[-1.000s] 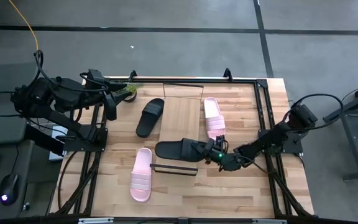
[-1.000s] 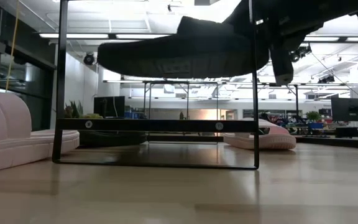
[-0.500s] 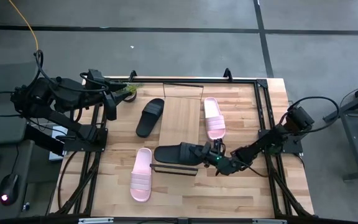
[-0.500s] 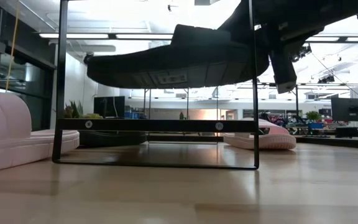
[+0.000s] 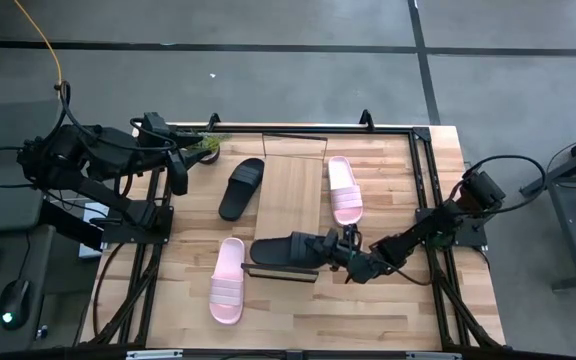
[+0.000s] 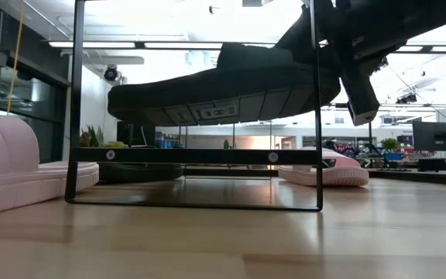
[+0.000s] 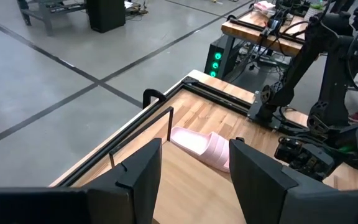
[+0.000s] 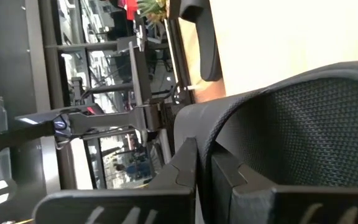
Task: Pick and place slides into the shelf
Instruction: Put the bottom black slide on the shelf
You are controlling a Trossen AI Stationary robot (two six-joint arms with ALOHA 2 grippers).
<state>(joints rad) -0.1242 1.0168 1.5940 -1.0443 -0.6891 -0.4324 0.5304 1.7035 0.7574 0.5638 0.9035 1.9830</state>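
I need to use my right gripper to lay the black slide down across the near end of the light-wood shelf (image 5: 284, 265).
A black slide (image 5: 283, 249) hangs in my right gripper (image 5: 336, 250) over the near end of the shelf (image 5: 290, 190), a light-wood board on a black wire frame (image 6: 76, 116). In the low view this slide (image 6: 223, 85) floats above the frame, its left end lower. A second black slide (image 5: 241, 187) lies on the table left of the shelf. One pink slide (image 5: 343, 190) lies to the shelf's right and another (image 5: 228, 280) near its left corner. My left gripper (image 5: 180, 165) waits open at the far left corner. My right gripper is shut on the black slide's wide strap (image 8: 303, 118), pinching the strap's edge (image 5: 316, 246) between its two fingers (image 8: 185, 165). The fingers come nearly level from the table's right side. The slide is lifted clear of shelf and table, tilted, with its free end (image 6: 130, 97) lower.
Black rails (image 5: 423, 190) run along the table's left and right sides. A small green plant (image 5: 206, 146) stands at the far left corner beside my left arm. Bare wood lies near the front edge (image 5: 368, 320). The left wrist view shows a pink slide (image 7: 201, 144) and the right arm (image 7: 309, 93).
My right gripper has carried the black slide a little toward the table's left and near edges, staying shut on it. The slide has tipped: its free end has sunk lower while the held end stays up.
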